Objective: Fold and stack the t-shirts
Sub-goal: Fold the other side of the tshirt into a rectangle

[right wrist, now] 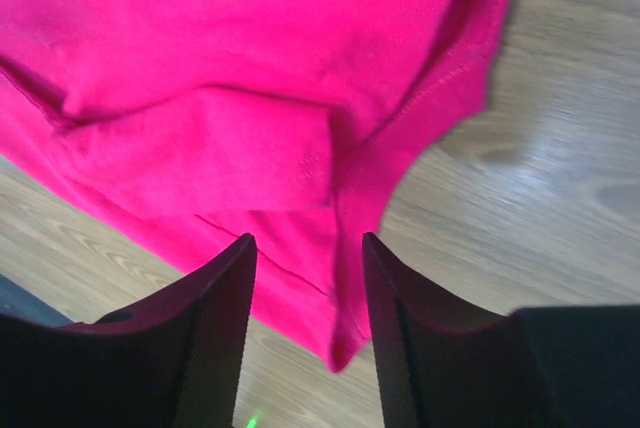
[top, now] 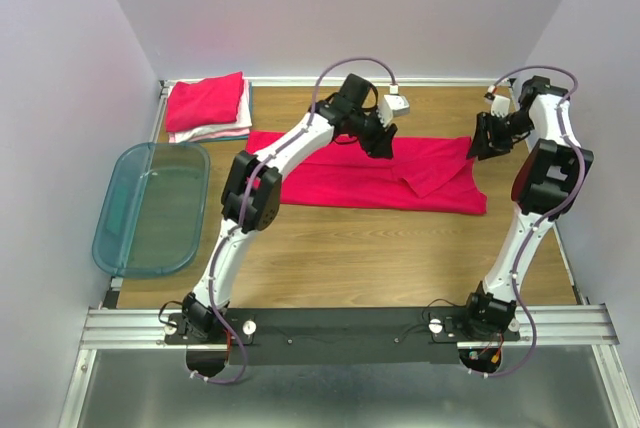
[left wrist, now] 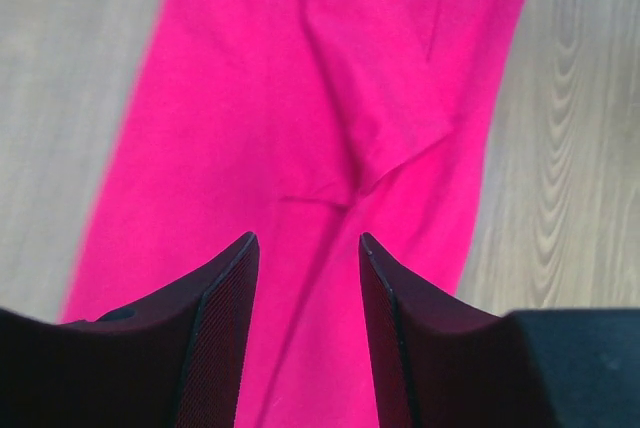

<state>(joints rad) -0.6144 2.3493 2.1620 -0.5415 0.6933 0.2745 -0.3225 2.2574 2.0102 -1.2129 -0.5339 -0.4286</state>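
The folded sleeve lies slanted across the t-shirt, so I will use my left gripper to pinch the sleeve's inner corner [left wrist: 366, 182] and straighten the sleeve before the next fold.
A bright red-pink t-shirt [top: 370, 180] lies folded into a long strip across the middle of the wooden table, with a sleeve folded over near its right end. My left gripper [top: 381, 144] hovers open and empty above the strip's far edge; in the left wrist view the t-shirt [left wrist: 300, 128] fills the space beyond the fingertips [left wrist: 245, 248]. My right gripper [top: 483, 146] is open and empty above the shirt's right end; the right wrist view shows the t-shirt's edge [right wrist: 300, 68] under it. A stack of folded t-shirts [top: 208, 106], red-pink over white, sits at the back left.
A translucent teal plastic bin [top: 152, 206] stands at the table's left edge. The walls close in on the back and both sides. The metal rail [top: 350, 326] with both arm bases runs along the near edge.
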